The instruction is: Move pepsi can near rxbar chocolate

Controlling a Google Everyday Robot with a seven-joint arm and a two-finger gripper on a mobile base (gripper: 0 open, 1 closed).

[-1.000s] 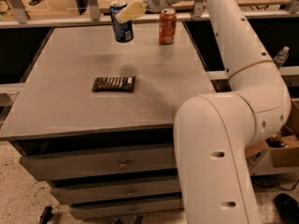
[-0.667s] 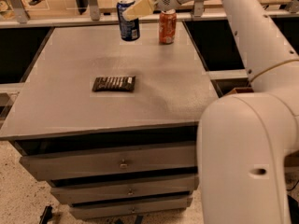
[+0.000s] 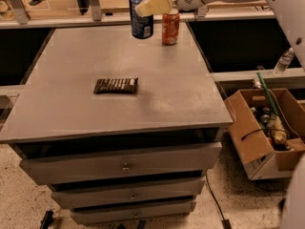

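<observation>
The robot's gripper needs to let go of the pepsi can, now held up in the air above the table, at the end of the rxbar chocolate (image 3: 136, 87) nearest the cardboard box.
The pepsi can (image 3: 141, 14), blue with a silver top, is held upright well above the grey table (image 3: 162, 104). My gripper (image 3: 153, 5) reaches in from the upper right and is shut on the can, one cream finger (image 3: 155, 4) lying across its upper front. The rxbar chocolate (image 3: 116, 85), a flat dark wrapped bar, lies on the table left of centre, well in front of the can.
An orange-red soda can (image 3: 170, 26) stands just right of the pepsi can. An open cardboard box (image 3: 262, 128) of clutter sits on the floor to the right, with a plastic bottle (image 3: 284, 61) behind it. Drawers (image 3: 125, 167) are below the tabletop.
The gripper has carried the pepsi can to the right and slightly up, closer to the orange-red can, and straightened it. The arm's bulk has swung out of view on the right.
</observation>
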